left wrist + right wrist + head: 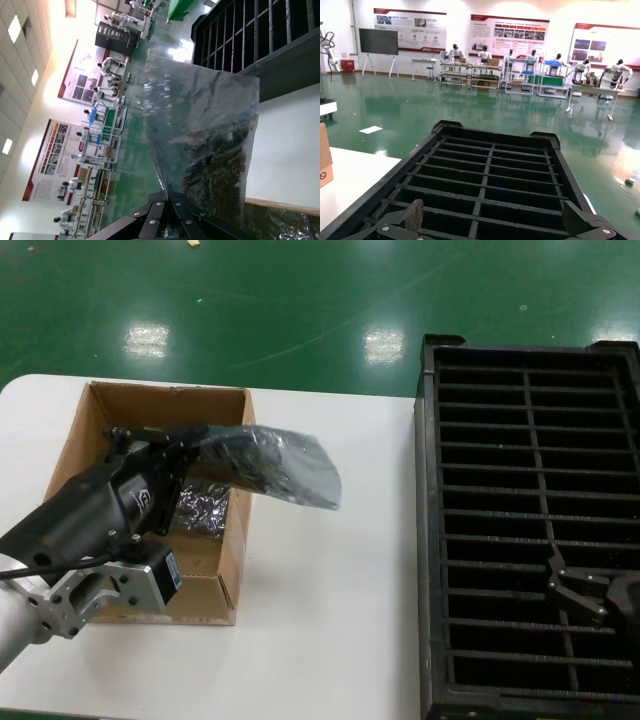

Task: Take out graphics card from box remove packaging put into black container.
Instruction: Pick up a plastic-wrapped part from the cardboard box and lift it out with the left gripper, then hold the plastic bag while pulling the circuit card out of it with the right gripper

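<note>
My right gripper will reach into the loose end (324, 489) of the shiny grey-blue bag, sticking past the brown box toward the black container.
My left gripper (196, 437) is shut on one end of the packaging (290, 468), a shiny grey-blue bag with the dark graphics card inside. It holds the bag up over the brown box (222, 570), and the bag's free end sticks out past the box's right wall. In the left wrist view the bag (205, 135) rises from my closed jaws (172, 192), and the dark card (215, 175) shows through it. The black container (530, 530) stands on the right. My right gripper (580, 592) is open and empty above its front slots. The right wrist view shows both fingers (412, 216) spread over the ribs (490, 175).
More crinkly grey bags (205, 510) lie in the bottom of the box. The white table (330, 620) shows bare between the box and the crate. Green floor (300, 300) lies beyond the table's far edge.
</note>
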Available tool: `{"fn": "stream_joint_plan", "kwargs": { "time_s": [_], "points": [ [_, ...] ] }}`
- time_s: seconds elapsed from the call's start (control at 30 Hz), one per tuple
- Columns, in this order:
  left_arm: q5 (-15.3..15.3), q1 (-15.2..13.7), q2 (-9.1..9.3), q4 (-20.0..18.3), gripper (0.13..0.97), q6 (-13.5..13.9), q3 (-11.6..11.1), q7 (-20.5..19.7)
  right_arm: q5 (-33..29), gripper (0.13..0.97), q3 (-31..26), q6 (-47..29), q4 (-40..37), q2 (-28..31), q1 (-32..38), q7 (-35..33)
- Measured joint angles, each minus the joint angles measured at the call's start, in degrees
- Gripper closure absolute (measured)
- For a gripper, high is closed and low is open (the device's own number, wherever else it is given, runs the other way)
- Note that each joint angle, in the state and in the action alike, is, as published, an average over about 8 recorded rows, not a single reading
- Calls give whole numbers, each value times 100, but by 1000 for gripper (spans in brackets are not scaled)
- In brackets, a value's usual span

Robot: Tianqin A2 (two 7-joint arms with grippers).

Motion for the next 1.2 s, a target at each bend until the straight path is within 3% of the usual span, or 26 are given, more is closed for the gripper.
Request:
{"fn": "stream_joint_plan", "kwargs": {
  "time_s": [0.27,0.8,0.93,1.2],
  "points": [
    [-73,20,-46,8,957,-29,16,18,-27,129,81,-87,34,-176,-20,-130],
    [-73,20,-46,8,957,-29,16,18,-20,150,374,-563,420,-1376,186,-1130],
    [-73,20,-46,8,957,-29,16,18,-90,162,237,-509,432,-1430,310,-1177],
    [-73,20,-46,8,957,-29,16,18,-222,263,-128,-440,438,-1234,484,-1088]
  ]
}}
